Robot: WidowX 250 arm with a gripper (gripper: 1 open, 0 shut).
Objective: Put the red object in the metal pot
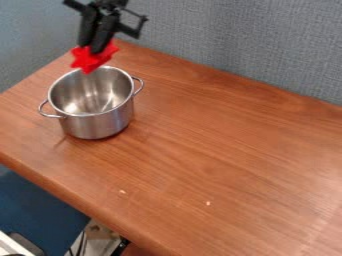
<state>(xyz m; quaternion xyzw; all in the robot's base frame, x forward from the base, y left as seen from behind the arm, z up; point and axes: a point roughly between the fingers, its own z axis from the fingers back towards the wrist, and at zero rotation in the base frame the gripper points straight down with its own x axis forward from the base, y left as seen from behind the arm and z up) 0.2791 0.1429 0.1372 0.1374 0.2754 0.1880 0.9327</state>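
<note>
My gripper will release the red object inside the metal pot, midway (98, 99) between its loop handles.
The red object (91, 58) hangs in the air just above the far rim of the metal pot (91, 103), pinched at its upper end by my gripper (99, 42). The gripper is black, comes down from the top of the camera view and is shut on the block. The pot is round and shiny, with two small loop handles, and stands on the left part of the wooden table (227, 160). Its inside shows bare metal.
The table's left and near edges drop off to the floor. A grey-blue wall (254, 40) runs behind the table's far edge. Under the near edge, some white and dark clutter (94, 245) shows on the floor.
</note>
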